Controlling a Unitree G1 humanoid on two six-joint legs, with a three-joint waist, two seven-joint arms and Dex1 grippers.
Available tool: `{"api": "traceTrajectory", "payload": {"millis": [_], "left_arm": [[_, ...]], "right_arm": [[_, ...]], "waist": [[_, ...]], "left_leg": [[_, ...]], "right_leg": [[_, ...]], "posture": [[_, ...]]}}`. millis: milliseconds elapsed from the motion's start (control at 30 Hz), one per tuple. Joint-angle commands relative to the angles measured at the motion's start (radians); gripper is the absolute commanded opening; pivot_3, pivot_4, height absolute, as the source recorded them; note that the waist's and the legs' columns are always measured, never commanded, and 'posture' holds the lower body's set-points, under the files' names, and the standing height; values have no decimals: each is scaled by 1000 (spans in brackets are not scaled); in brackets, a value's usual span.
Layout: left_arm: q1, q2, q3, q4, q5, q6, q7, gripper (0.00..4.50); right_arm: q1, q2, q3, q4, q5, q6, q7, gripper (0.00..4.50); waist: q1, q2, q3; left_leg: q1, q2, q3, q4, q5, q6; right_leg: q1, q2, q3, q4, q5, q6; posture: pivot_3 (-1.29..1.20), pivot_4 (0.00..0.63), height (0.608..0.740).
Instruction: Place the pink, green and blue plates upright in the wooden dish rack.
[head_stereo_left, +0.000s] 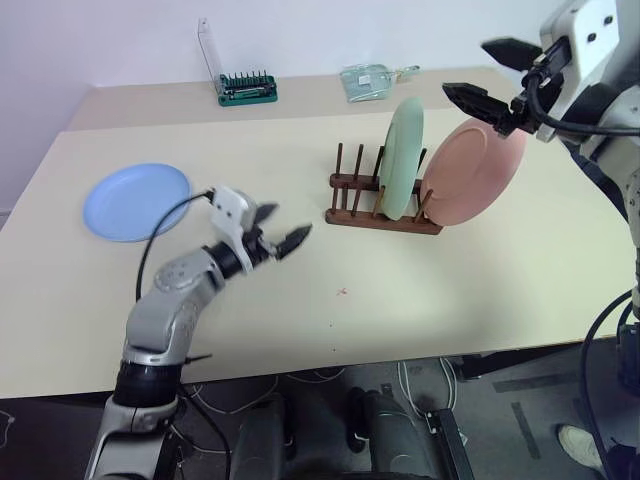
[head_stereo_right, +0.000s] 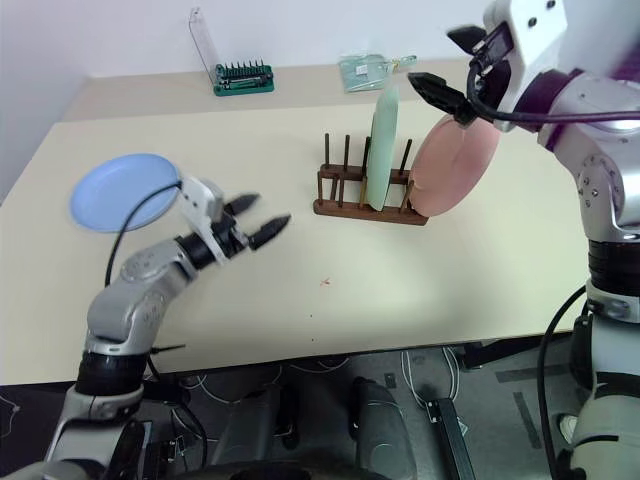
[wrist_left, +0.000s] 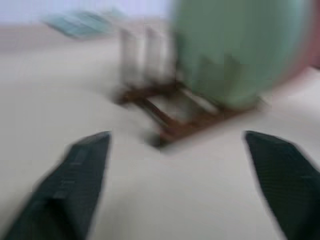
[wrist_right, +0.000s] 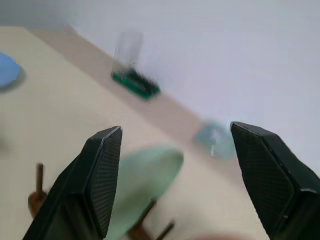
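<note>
The robot's left gripper should close on the near rim (head_stereo_left: 131, 238) of the blue plate, since that plate is still lying flat outside the wooden dish rack.
The wooden dish rack (head_stereo_left: 372, 205) stands right of the table's middle. A green plate (head_stereo_left: 404, 158) stands upright between its pegs. A pink plate (head_stereo_left: 474, 172) stands on edge at the rack's right end, leaning slightly. My right gripper (head_stereo_left: 466, 67) hangs open just above the pink plate's top rim, with nothing between its fingers. The blue plate (head_stereo_left: 137, 200) lies flat at the table's left. My left gripper (head_stereo_left: 285, 225) is open and empty over the table between the blue plate and the rack, pointing toward the rack (wrist_left: 170, 115).
A green holder (head_stereo_left: 245, 88) with a clear upright panel stands at the back edge. A clear packet (head_stereo_left: 370, 80) lies to its right. Bare tabletop runs along the front of the table (head_stereo_left: 400, 300).
</note>
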Motion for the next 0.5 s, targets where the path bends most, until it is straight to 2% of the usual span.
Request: {"api": "traceTrajectory", "payload": {"millis": [33,133,267,500], "left_arm": [[-118,9,163,86,78,-24,259,4434],[-211,36,321,157,135,13,518,4434],[-231,62,458,171,174,127,729,4434],[-235,1,683,166,38,336,836,4434]], "right_arm": [[-18,70,99,-150,-44,-58,83,3526],[2,170,205,-151,-146,-88,66,3526],[36,251,245,-117,-214,-123,69,3526],[88,315,243,-82,-256,-139,83,3526]], "waist": [[-2,-1,0],[-5,-3,0],[5,-4,1],[33,-13,1]], "left_leg": [[0,0,0,0,0,0],[2,1,0,0,0,0],[1,0,1,0,0,0],[1,-2,-1,3,0,0]], "right_leg": [[0,1,0,1,0,0],[0,1,0,2,0,-1],[0,-2,0,3,1,-2],[5,-4,-2,2,2,-3]], "posture": [[0,150,730],[0,150,730],[0,150,730],[0,150,730]]}}
